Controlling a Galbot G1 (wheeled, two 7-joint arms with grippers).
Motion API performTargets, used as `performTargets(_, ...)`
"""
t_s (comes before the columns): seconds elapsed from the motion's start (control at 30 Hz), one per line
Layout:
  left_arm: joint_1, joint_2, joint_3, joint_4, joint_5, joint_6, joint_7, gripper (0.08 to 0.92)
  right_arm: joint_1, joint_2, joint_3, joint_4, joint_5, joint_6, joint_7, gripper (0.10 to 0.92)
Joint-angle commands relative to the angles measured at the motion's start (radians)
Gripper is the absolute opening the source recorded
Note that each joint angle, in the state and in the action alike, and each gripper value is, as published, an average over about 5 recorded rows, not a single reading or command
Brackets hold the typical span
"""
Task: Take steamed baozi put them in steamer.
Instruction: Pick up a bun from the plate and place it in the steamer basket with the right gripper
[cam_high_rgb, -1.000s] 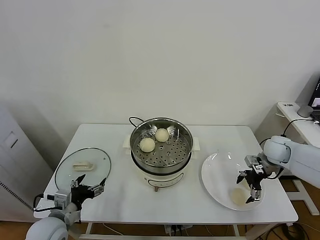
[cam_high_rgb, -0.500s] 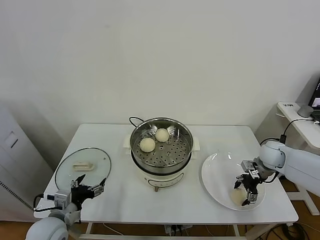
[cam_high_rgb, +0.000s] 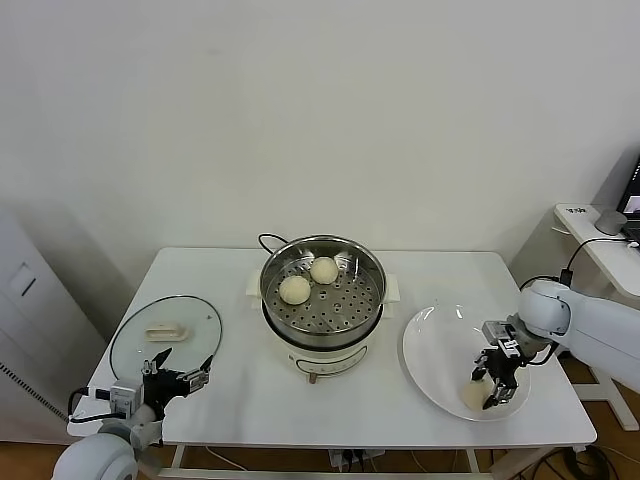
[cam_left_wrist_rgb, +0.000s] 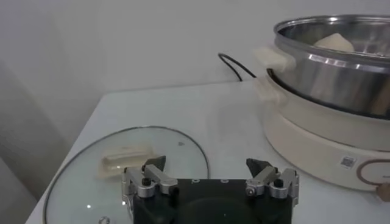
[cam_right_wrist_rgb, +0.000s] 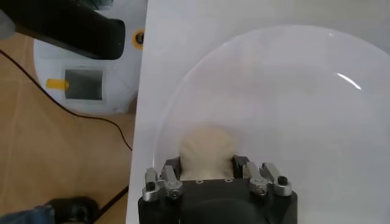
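Next, my right gripper releases the baozi on the bare front part of the steamer's tray (cam_high_rgb: 323, 320), close to the front rim of the steamer. The baozi is now at the white plate's near edge.
Two cream-white baozi (cam_high_rgb: 294, 289) (cam_high_rgb: 323, 269) lie on the perforated tray of the shiny steamer (cam_high_rgb: 322, 300) at the table's middle. One of them (cam_left_wrist_rgb: 334, 41) peeks over the steamer's rim (cam_left_wrist_rgb: 341, 67) in the left wrist view. A third baozi (cam_high_rgb: 472, 394) sits at the near edge of the white plate (cam_high_rgb: 430, 350) on the right. My right gripper (cam_high_rgb: 491, 385) is down on the plate, shut on this baozi (cam_right_wrist_rgb: 206, 146), with a finger against each side. My left gripper (cam_high_rgb: 178, 380) is open and empty at the table's front left.
A flat glass lid (cam_high_rgb: 165, 330) with a cream handle lies at the left, just ahead of the left gripper (cam_left_wrist_rgb: 206, 164). A black cord (cam_high_rgb: 268, 240) runs behind the steamer. The plate (cam_right_wrist_rgb: 292, 91) lies close to the table's front right edge; floor equipment shows below it.
My right gripper has come down over the baozi on the plate and closed its fingers against it. The left arm has not moved.
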Motion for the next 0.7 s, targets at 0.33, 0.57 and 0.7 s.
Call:
performTargets(0.33, -0.017, 0.008, 0.008, 0.003, -0.001, 0.002, -0.001, 0.823, 0.583, 0.133, -0.218, -0.035, 0.192, 0.123, -0.069, 0.518)
performTargets(0.57, -0.017, 0.016, 0.012, 0.004, -0.001, -0.001, -0.001, 0.823, 0.605, 0.333, -0.1, -0.147, 0.227, 0.313, -0.11, 0.518)
performTargets(0.7, -0.02, 0.018, 0.017, 0.003, -0.001, -0.001, -0.001, 0.823, 0.573, 0.459, -0.054, -0.216, 0.236, 0.431, -0.128, 0.518)
